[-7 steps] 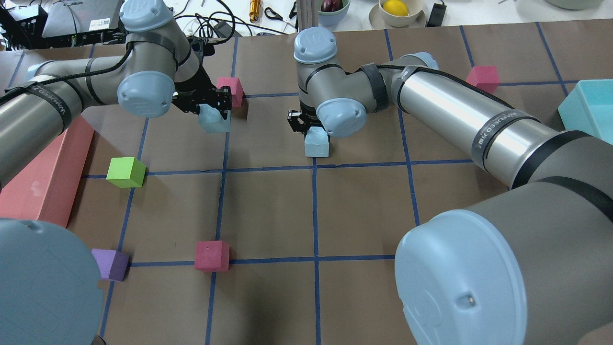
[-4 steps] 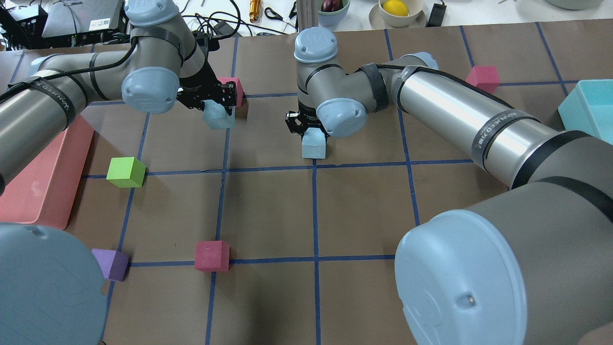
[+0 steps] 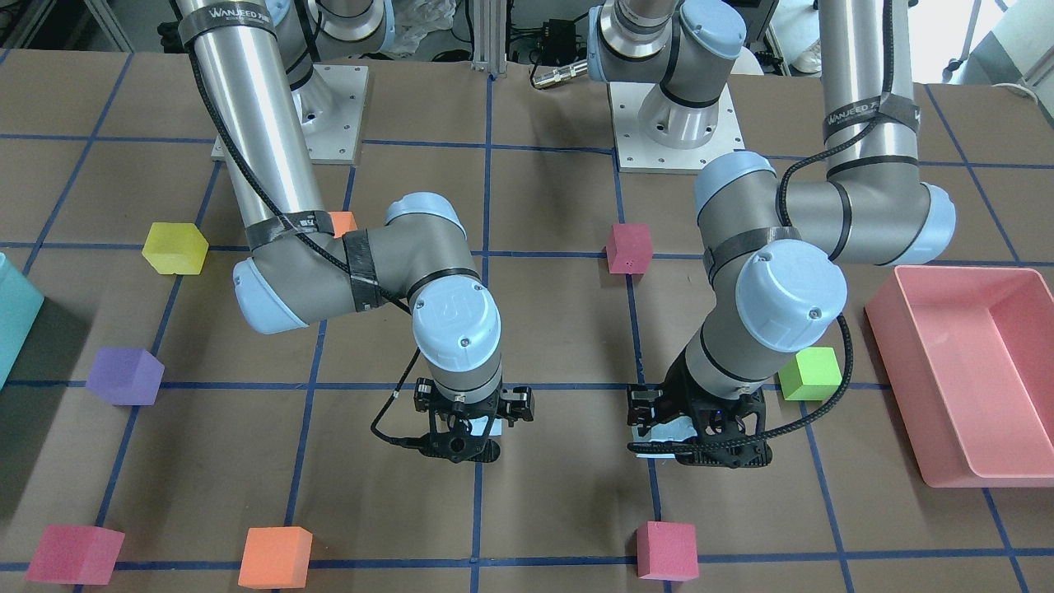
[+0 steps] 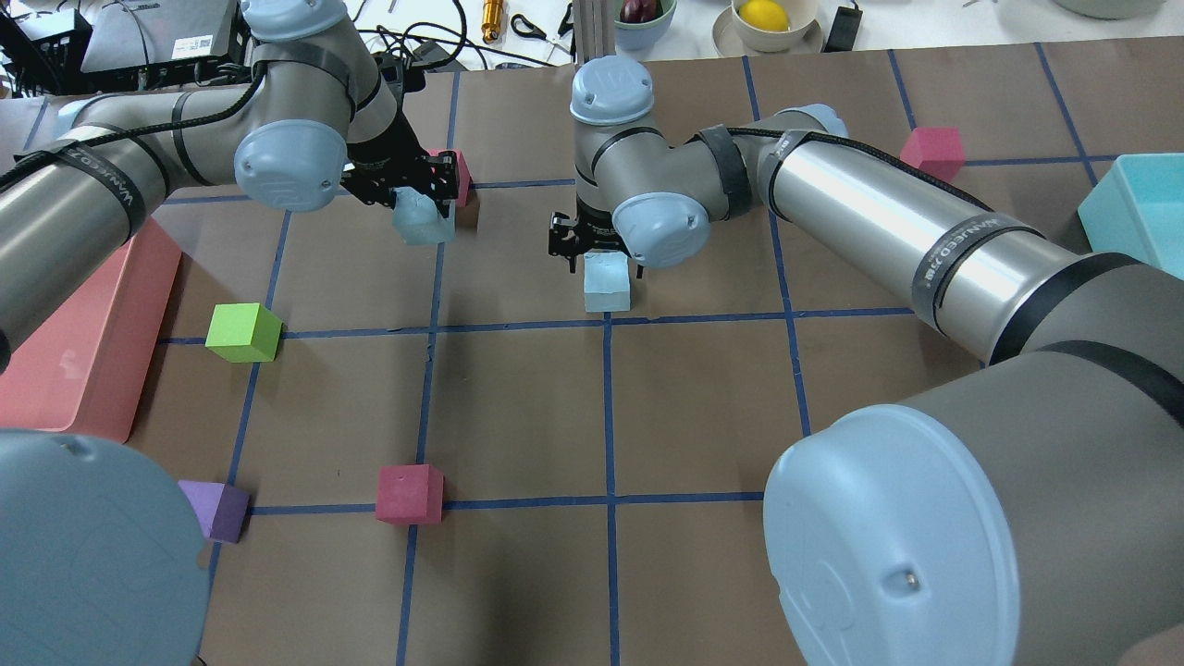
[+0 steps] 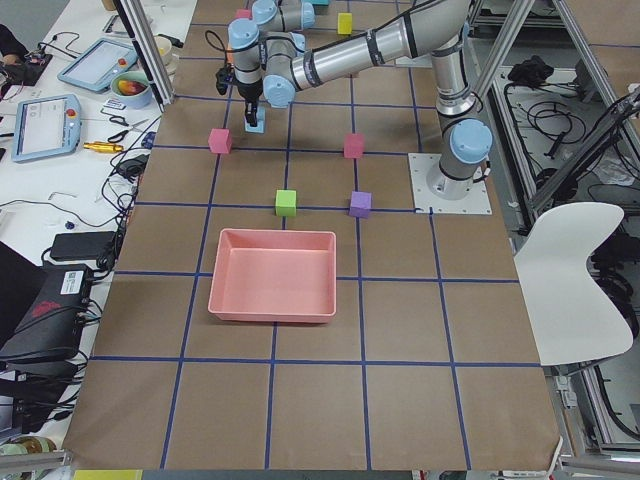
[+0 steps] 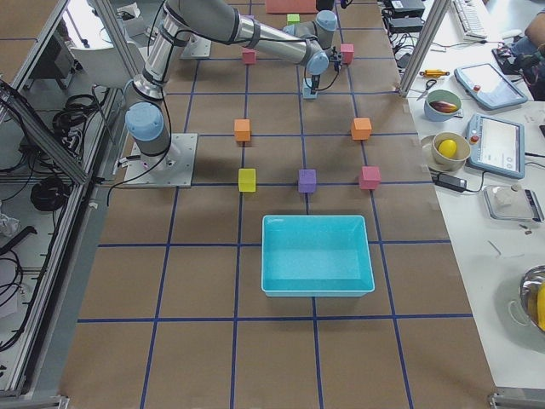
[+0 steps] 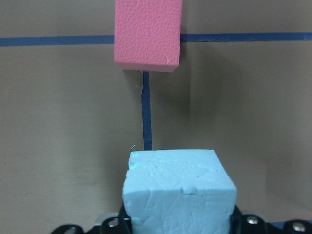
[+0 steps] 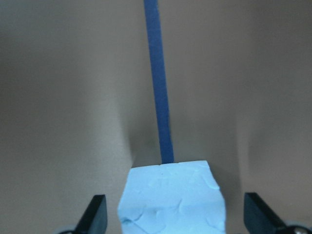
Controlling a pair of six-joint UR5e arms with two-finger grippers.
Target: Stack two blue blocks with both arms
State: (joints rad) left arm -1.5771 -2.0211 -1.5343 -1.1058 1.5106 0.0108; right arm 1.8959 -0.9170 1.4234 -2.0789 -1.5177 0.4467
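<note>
The robot's left gripper will release its blue block, now held a little above the table, on top of the other blue block [image 3: 481,403] below the right gripper.
One blue block [image 4: 607,282] rests on the table beside a blue tape line. My right gripper [image 4: 597,248] hangs directly over it. In the right wrist view the block [image 8: 171,200] lies between the spread fingers [image 8: 95,215] with a gap on each side, so this gripper is open. My left gripper [image 4: 421,211] is shut on the second blue block [image 4: 423,222] and holds it a little above the table, left of the first block. That block fills the bottom of the left wrist view [image 7: 178,191]. In the front view both blocks are mostly hidden by the grippers.
A pink cube [image 4: 456,173] sits just behind the held block. A green cube [image 4: 243,332], another pink cube [image 4: 409,494] and a purple cube [image 4: 220,511] lie nearer the robot. A pink bin [image 4: 83,342] is at the left, a teal bin [image 4: 1138,208] at the right.
My left gripper carried its blue block a little right and away from the robot. The right gripper shifted its block slightly left and it now rests on the table.
</note>
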